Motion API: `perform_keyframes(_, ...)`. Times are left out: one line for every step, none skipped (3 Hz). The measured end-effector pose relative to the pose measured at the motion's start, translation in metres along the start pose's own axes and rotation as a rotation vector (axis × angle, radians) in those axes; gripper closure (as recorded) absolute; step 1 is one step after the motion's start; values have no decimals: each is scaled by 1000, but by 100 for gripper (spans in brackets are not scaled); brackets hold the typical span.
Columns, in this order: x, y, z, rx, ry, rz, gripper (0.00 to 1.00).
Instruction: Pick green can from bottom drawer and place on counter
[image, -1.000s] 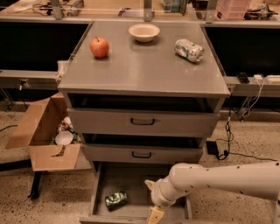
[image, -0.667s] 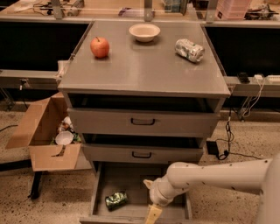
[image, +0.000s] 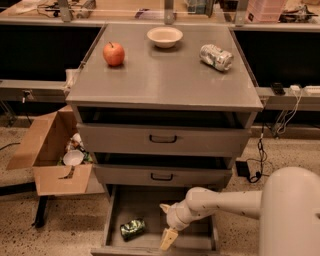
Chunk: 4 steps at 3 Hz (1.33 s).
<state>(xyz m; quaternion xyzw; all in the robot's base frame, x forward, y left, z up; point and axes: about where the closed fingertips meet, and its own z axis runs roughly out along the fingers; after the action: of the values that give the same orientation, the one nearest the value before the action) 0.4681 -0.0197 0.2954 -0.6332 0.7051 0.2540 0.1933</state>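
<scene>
The green can's end (image: 140, 227) nearest the middle of the bottom drawer is the next place my gripper needs to go to and close on.
The green can (image: 132, 229) lies on its side on the floor of the open bottom drawer (image: 145, 202), at the front left. My gripper (image: 165, 224) is inside the drawer, just right of the can and apart from it. It is open and empty, with one tan fingertip (image: 168, 239) near the drawer's front edge and the other further in. The white arm reaches in from the lower right. The counter (image: 165, 80) is the grey top of the cabinet above.
On the counter stand a red apple (image: 114, 54), a white bowl (image: 165, 36) and a silver-white can (image: 216, 56) on its side. The two upper drawers are slightly open. An open cardboard box (image: 47, 152) with rubbish sits left of the cabinet. Cables hang at the right.
My gripper has moved a little left and further into the drawer, closer to the green can. The can has not moved.
</scene>
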Motion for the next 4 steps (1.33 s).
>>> perform_keyframes(16, -25, 40, 38, -40, 26, 0)
perform_keyframes(23, -49, 68, 88, -76, 63, 0)
perform_keyframes(21, -69, 94, 119, -95, 73, 0)
perform_keyframes(16, -92, 153, 97, -68, 58, 0)
